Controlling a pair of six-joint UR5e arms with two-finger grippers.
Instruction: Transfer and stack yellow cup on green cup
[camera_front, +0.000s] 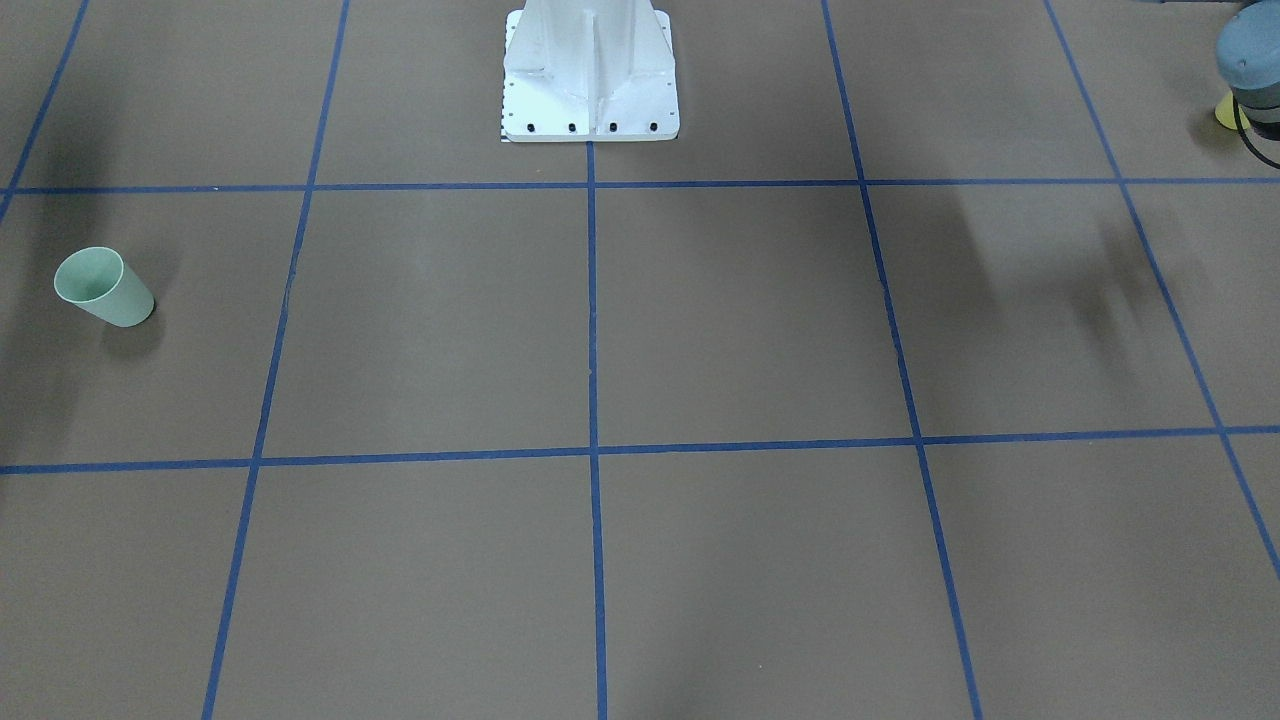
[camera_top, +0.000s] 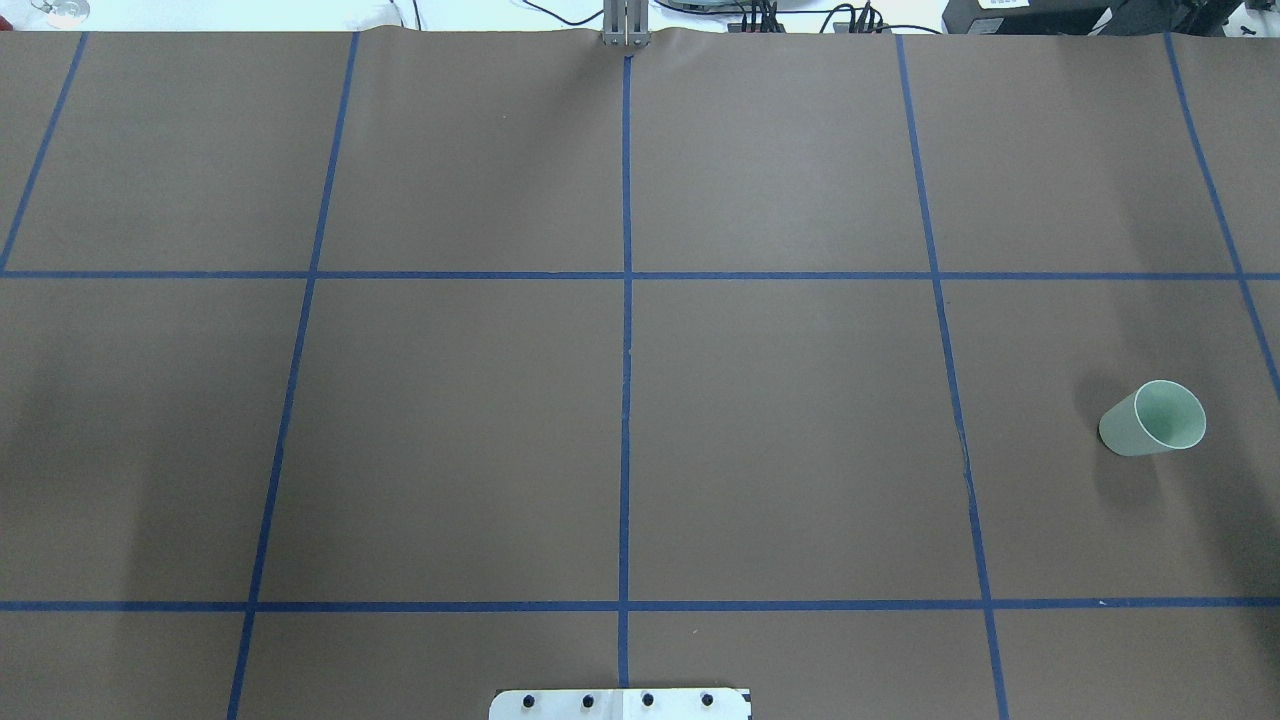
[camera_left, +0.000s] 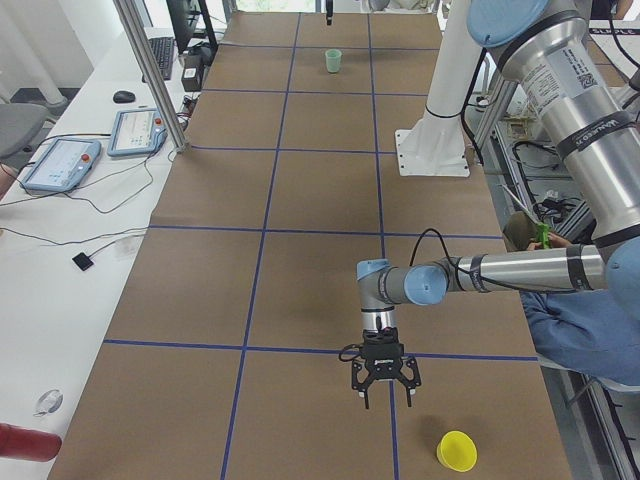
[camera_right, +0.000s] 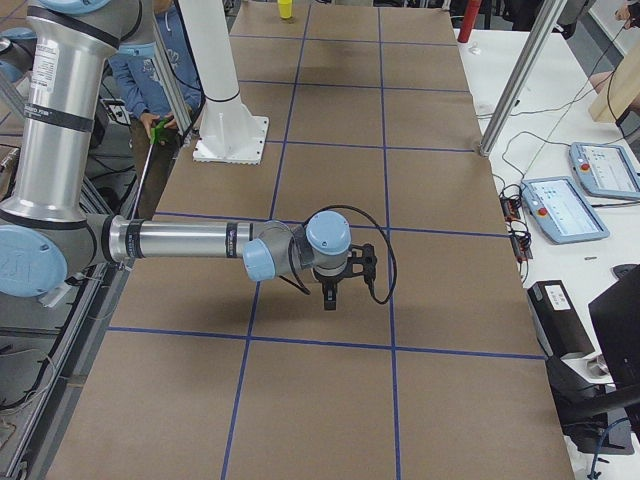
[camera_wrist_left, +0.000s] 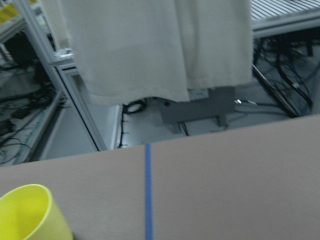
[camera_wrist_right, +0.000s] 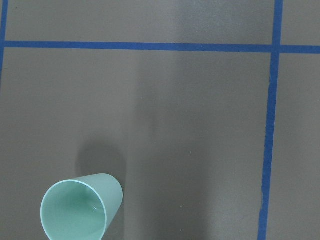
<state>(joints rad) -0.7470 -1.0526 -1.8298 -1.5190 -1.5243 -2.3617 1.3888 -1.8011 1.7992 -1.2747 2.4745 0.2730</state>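
Observation:
The robot's left gripper will next go to the yellow cup's side (camera_front: 1225, 114) (camera_wrist_left: 54, 228), below the cup's open top, and close there.
The yellow cup (camera_left: 457, 451) stands upright near the table's end on my left side. It also shows in the left wrist view (camera_wrist_left: 30, 215) at the bottom left, and partly in the front view (camera_front: 1228, 110) under the left arm. My left gripper (camera_left: 385, 398) hangs above the table, a little short of the yellow cup; it is open. The green cup (camera_top: 1153, 418) stands upright at the far right, also seen in the front view (camera_front: 103, 288) and the right wrist view (camera_wrist_right: 82, 207). My right gripper (camera_right: 330, 300) hovers above the table; I cannot tell its state.
The white robot base (camera_front: 590, 75) stands at the table's near-robot edge. Blue tape lines (camera_top: 626, 400) grid the brown table. Teach pendants (camera_left: 60, 160) and a metal post (camera_left: 150, 70) stand along the operators' side. A seated person (camera_left: 590, 330) is behind the left arm.

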